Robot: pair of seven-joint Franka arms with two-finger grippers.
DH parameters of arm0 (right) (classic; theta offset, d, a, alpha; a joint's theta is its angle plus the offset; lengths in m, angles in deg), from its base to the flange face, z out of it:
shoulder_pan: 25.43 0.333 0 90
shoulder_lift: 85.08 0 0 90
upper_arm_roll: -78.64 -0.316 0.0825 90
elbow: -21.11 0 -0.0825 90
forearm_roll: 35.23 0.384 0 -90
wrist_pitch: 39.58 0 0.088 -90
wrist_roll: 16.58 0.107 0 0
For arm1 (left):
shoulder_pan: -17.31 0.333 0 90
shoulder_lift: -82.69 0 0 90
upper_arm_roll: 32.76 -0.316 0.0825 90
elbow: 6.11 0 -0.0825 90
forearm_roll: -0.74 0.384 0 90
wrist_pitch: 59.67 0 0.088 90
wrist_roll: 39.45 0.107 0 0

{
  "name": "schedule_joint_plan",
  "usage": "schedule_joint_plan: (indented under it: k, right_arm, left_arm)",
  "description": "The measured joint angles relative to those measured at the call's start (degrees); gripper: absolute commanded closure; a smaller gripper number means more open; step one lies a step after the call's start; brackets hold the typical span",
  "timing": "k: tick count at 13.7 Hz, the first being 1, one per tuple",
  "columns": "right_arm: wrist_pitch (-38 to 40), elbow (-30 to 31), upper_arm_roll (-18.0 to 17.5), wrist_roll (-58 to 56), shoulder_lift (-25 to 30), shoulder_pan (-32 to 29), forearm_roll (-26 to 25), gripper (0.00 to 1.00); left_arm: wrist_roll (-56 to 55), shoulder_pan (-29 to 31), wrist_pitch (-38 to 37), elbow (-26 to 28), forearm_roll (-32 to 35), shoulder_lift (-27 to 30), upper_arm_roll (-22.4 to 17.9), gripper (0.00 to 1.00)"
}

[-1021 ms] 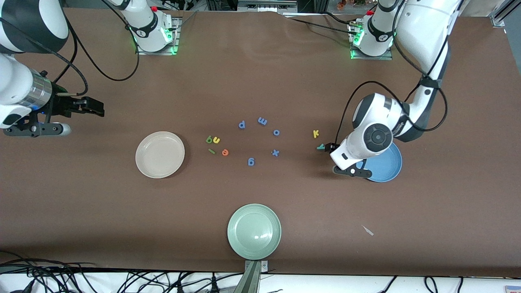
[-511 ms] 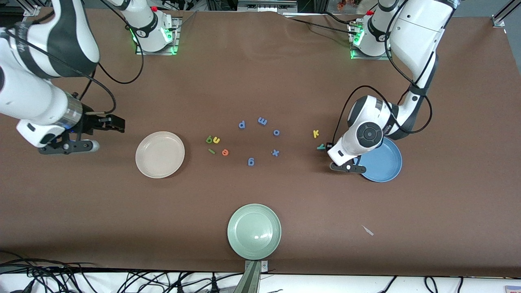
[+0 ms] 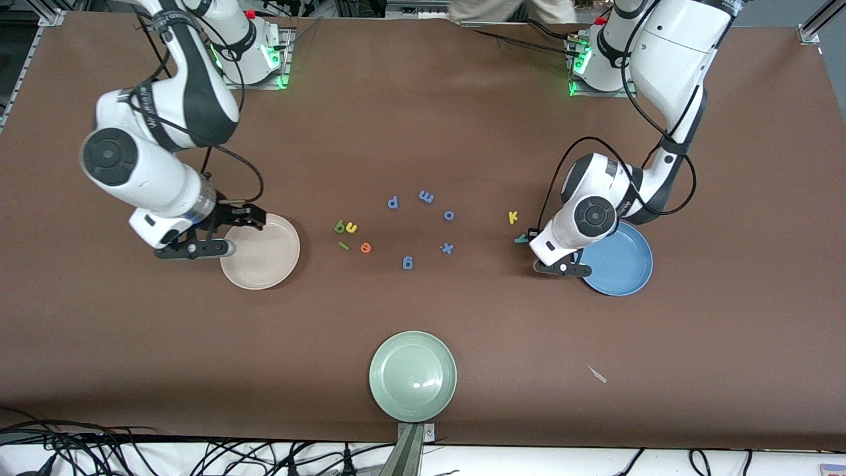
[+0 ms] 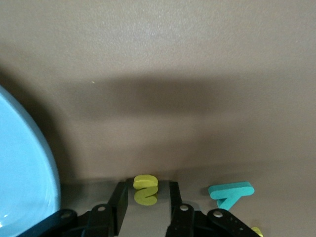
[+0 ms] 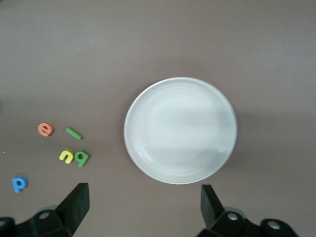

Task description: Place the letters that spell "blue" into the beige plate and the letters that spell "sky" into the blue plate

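The green b is beside the yellow u. My right gripper needs to go to it next and close on the b's round loop (image 3: 339,229) (image 5: 80,155).
My left gripper (image 3: 533,237) is down at the table beside the blue plate (image 3: 624,268). In the left wrist view its fingers (image 4: 122,197) flank the yellow s (image 4: 145,183), with a gap on each side. The s is hidden in the front view. The teal y (image 4: 231,192) lies just beside it, and the yellow k (image 3: 513,217) is a little farther from the front camera. My right gripper (image 3: 256,217) hangs open over the beige plate's (image 3: 264,258) rim. The green b (image 3: 340,227), yellow u (image 3: 351,228), green l (image 3: 344,245) and orange e (image 3: 365,248) lie together mid-table.
All-blue letters p (image 3: 392,202), m (image 3: 426,196), o (image 3: 449,215), x (image 3: 447,248) and g (image 3: 408,263) are scattered between the two groups. A pale green plate (image 3: 413,375) sits near the front edge. A small pale scrap (image 3: 598,375) lies toward the left arm's end.
The right arm swung in from the table's end until its gripper was over the beige plate's rim. The left gripper settled slightly toward the letters and its fingers drew in around the s.
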Motion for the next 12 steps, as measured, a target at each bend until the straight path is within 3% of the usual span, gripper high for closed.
schedule_joint_plan:
  k: [2, 4, 8, 12]
  right_arm:
    - [-2.3, 0.7, -2.4, 5.0, -1.3, 0.1, 0.0, 0.0]
    - [-4.2, 0.7, -3.6, 8.7, -2.8, 0.5, 0.0, 0.0]
    - [-10.0, 1.5, -4.3, 15.1, -6.5, 2.4, 0.0, 0.0]
    - [-17.0, 1.9, -4.4, 21.2, -11.2, 4.6, -0.3, 0.0]
  left_arm:
    - [0.0, 0.0, 0.4, 0.0, 0.0, 0.0, 0.0, 0.95]
    - [0.0, 0.0, 0.5, 0.0, 0.0, 0.0, 0.0, 0.98]
    - [0.0, 0.0, 0.3, -0.2, 0.0, 0.9, 0.0, 0.98]
    - [2.3, 0.6, -7.6, -3.1, 0.3, 4.5, -1.1, 0.98]
